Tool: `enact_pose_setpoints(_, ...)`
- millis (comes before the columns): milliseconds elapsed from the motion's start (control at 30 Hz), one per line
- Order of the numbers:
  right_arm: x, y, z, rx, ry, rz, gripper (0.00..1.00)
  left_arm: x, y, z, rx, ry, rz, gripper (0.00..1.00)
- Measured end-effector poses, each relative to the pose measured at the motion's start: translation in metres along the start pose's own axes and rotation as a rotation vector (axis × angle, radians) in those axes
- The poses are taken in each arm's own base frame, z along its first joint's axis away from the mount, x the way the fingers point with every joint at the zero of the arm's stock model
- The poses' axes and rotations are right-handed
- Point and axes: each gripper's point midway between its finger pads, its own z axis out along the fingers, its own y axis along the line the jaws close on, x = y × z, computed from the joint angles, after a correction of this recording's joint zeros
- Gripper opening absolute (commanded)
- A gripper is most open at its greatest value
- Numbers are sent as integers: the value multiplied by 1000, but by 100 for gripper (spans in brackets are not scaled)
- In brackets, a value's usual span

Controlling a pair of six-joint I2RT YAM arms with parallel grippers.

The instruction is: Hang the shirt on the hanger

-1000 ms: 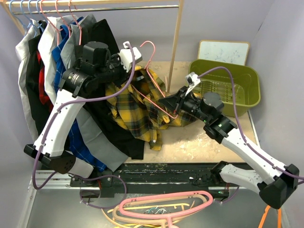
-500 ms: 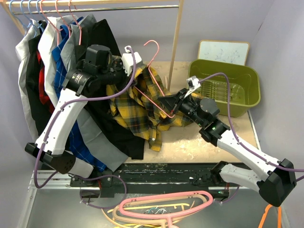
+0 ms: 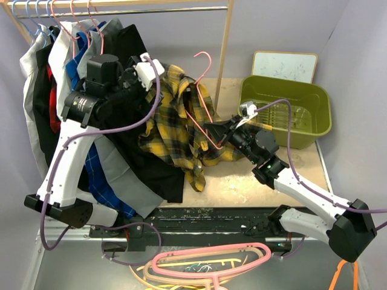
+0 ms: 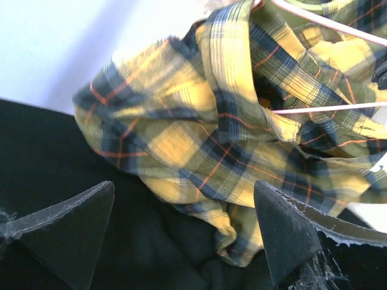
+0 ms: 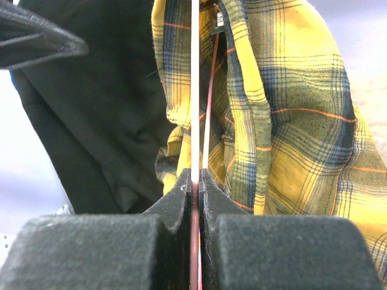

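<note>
I will pinch the shirt and hanger together (image 3: 184, 83) with my left gripper, as my right gripper is taken up by the hanger's uncovered end, to free my right gripper for the shirt's other side.
The yellow and black plaid shirt (image 3: 175, 124) hangs draped over the thin pink wire hanger (image 3: 204, 60), whose hook stands up above the cloth. My right gripper (image 3: 213, 131) is shut on the hanger's wire low down. In the right wrist view the hanger wire (image 5: 195, 90) runs straight out from between the closed right gripper (image 5: 195, 180), with the shirt (image 5: 290, 121) to its right. My left gripper (image 3: 145, 87) is open just left of the shirt. Seen from the left wrist, that left gripper (image 4: 181, 241) holds nothing, and the shirt (image 4: 199, 133) and hanger wire (image 4: 326, 110) lie beyond it.
A rack (image 3: 121, 11) at the back left carries several hung garments, with a black shirt (image 3: 130, 139) right behind the left gripper. A wooden post (image 3: 224, 54) stands behind the hanger. A green bin (image 3: 302, 124) sits at the right. A thick pink hanger (image 3: 211, 258) lies by the arm bases.
My left gripper opened, let go of the shirt and drew back to the left. The shirt now hangs from the hanger alone, whose hook the right gripper has swung to the right.
</note>
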Motion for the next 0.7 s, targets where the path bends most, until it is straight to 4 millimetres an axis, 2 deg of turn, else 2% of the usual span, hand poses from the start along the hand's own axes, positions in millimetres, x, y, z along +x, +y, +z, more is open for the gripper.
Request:
enact_pose_setpoints(133,8,4,1,-41,31,-43,0,-3,3,7,53,-11,186,100)
enact_pose_setpoints(300,17,5,-3,-86,42,-112,0,10,-9,23,309,-54,445,99)
enact_pose_setpoints(433,23,4,-5,-108,55,-172,0,13,-16,30,445,-126,524,100)
enact_pose_setpoints(567,26,8,-6,-143,64,-220,0,-4,-26,30,517,-230,572,99)
enact_pose_setpoints(700,29,13,-8,-184,77,-253,0,-12,-38,22,567,-293,590,93)
